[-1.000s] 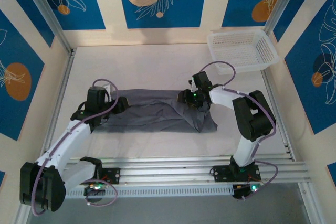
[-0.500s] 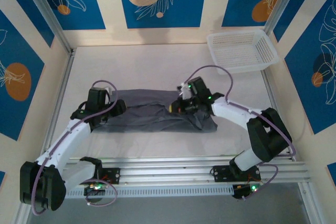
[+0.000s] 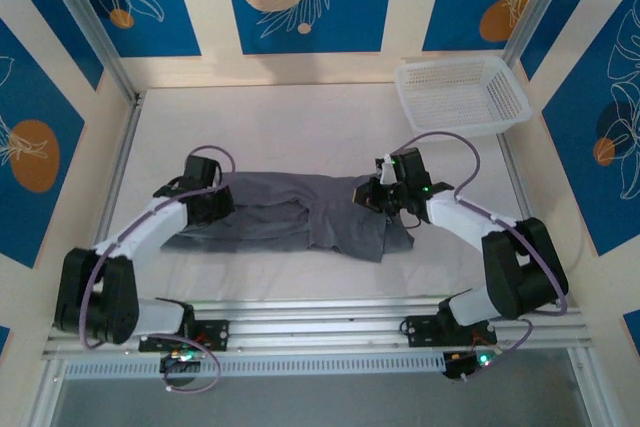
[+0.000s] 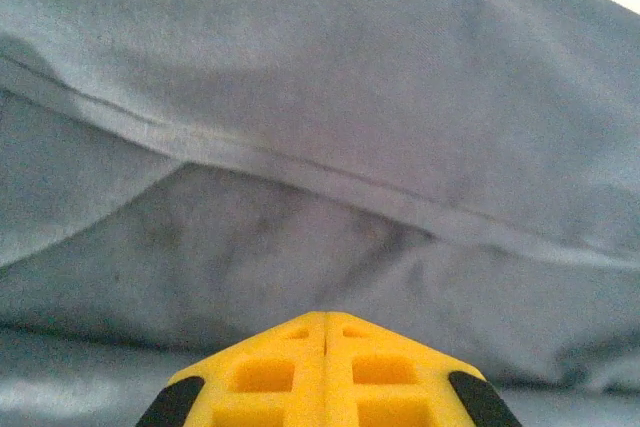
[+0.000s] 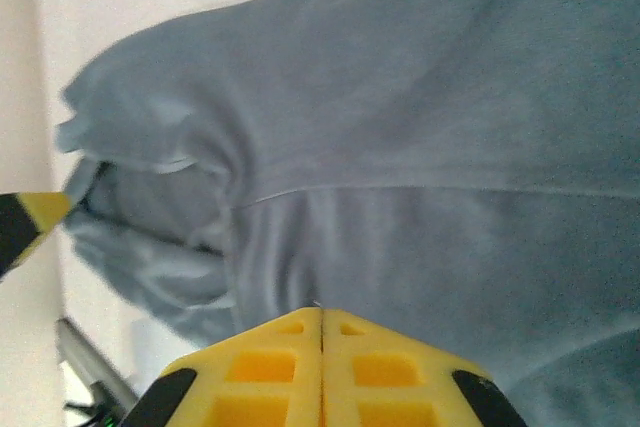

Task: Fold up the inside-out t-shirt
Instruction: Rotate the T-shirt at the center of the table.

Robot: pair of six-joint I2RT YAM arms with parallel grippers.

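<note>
My right gripper needs to release the cloth only after it has swung its end of the t-shirt around toward the robot's side of the table.
The dark grey t-shirt (image 3: pixel 290 217) lies crumpled in a long band across the middle of the white table, with a folded flap hanging toward the front at its right end. My left gripper (image 3: pixel 222 203) rests over the shirt's left end. In the left wrist view its yellow fingers (image 4: pixel 290 372) are shut, with seamed cloth (image 4: pixel 320 97) just ahead of the tips. My right gripper (image 3: pixel 378 195) sits on the shirt's right end. Its fingers (image 5: pixel 280 367) are pressed together on a small pinch of cloth, held just at their tips.
A white mesh basket (image 3: pixel 462 95) stands at the back right corner. Metal rails (image 3: pixel 320 317) run along the table's front edge by the arm bases. Bare white table (image 3: pixel 290 132) lies behind the shirt.
The right gripper swung left over the shirt, then back right to its right end. The left arm reached further forward and right onto the left end. The cloth has shifted slightly.
</note>
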